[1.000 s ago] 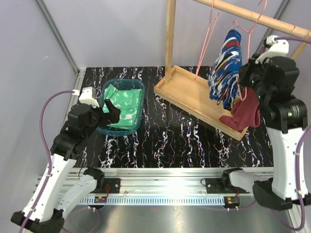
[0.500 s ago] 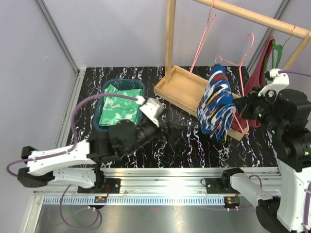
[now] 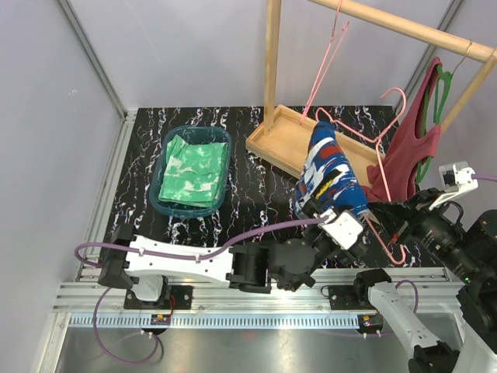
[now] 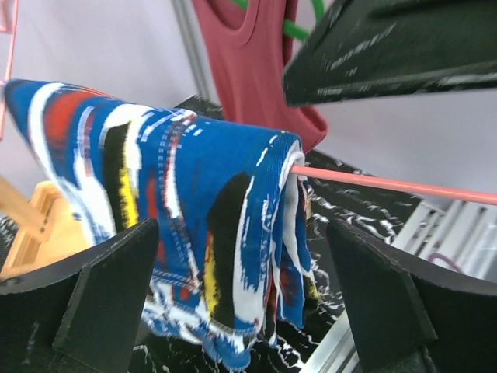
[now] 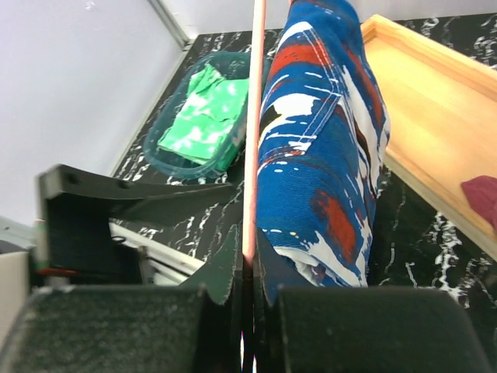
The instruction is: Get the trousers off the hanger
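Observation:
My left gripper's fingers straddle both halves of the blue trousers, so I should pinch only the half nearer the basket (image 4: 227, 241) and pull it off the hanger's bar.
The blue trousers (image 3: 329, 172) with red, white and yellow patches hang folded over a pink hanger (image 3: 382, 203), well above the table's right half. My right gripper (image 3: 396, 229) is shut on the hanger's bar (image 5: 252, 148), with the blue trousers (image 5: 326, 155) just beyond its jaws. My left gripper (image 3: 317, 208) is open, and its jaws stand either side of the blue trousers' lower part (image 4: 217, 233) without touching. The mottled green and white trousers (image 3: 192, 167) lie in the teal basket (image 3: 165, 203).
A maroon tank top (image 3: 410, 151) hangs on a green hanger from the wooden rail (image 3: 404, 27) at the back right. The rack's wooden base tray (image 3: 287, 148) sits behind the trousers. The left arm stretches across the table's front edge.
My right arm has brought the hanger with the blue trousers off the rail, down and toward the front. My left arm has swung from the basket to the right, up to the trousers.

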